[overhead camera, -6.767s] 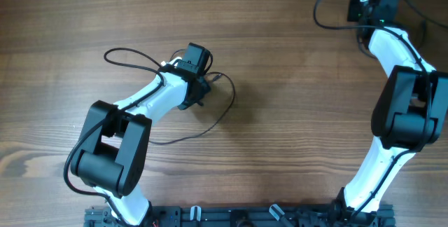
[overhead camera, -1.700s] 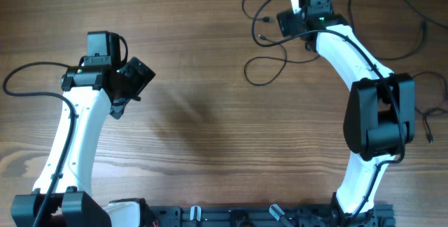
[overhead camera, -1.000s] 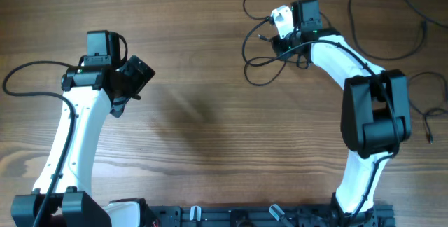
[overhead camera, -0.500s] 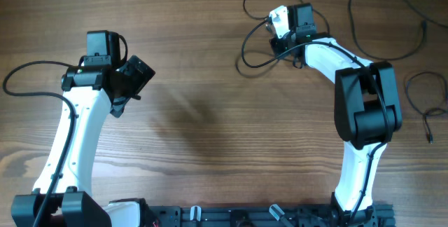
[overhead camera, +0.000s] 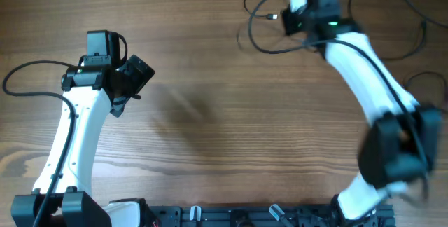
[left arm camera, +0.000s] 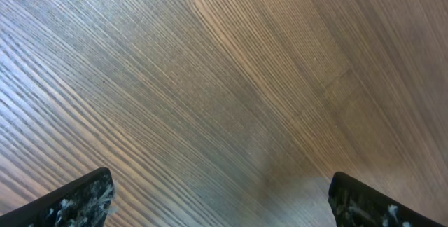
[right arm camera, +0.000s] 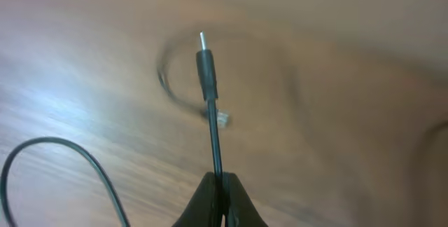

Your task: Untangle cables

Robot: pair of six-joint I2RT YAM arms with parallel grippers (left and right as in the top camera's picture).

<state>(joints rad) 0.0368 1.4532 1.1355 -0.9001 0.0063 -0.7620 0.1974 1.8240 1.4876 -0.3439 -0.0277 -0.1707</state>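
Note:
My right gripper has the cable's plug end point(overhead camera: 311, 15). It will release it between the silver plug and the cable loop in the far corner of the table. The plug end now sticks out past the fingertips.
Thin black cables point(overhead camera: 255, 27) lie looped at the far right-centre of the table, blurred by motion. My right gripper point(overhead camera: 289, 22) is over them, shut on one cable point(right arm camera: 213, 132). That cable's plug end point(right arm camera: 205, 66) sticks straight out past the fingertips point(right arm camera: 210, 188). Another strand of cable point(right arm camera: 77, 158) curves below at the left. A further cable point(overhead camera: 392, 24) loops at the far right. A thin black cable point(overhead camera: 21, 73) also loops at the left edge. My left gripper point(overhead camera: 133, 80) hangs open over bare wood, with nothing between its fingers point(left arm camera: 77, 199).
The wooden table point(overhead camera: 224, 129) runs under both arms. A black rail point(overhead camera: 231, 216) lies along the near edge. The right arm point(overhead camera: 371, 66) stretches diagonally across the right side.
My right gripper, shut on the cable, has just swung up and slightly rightward, lifting the cable with it. The right arm's elbow has swept toward the near edge. The left arm has risen and moved leftward, its gripper opening.

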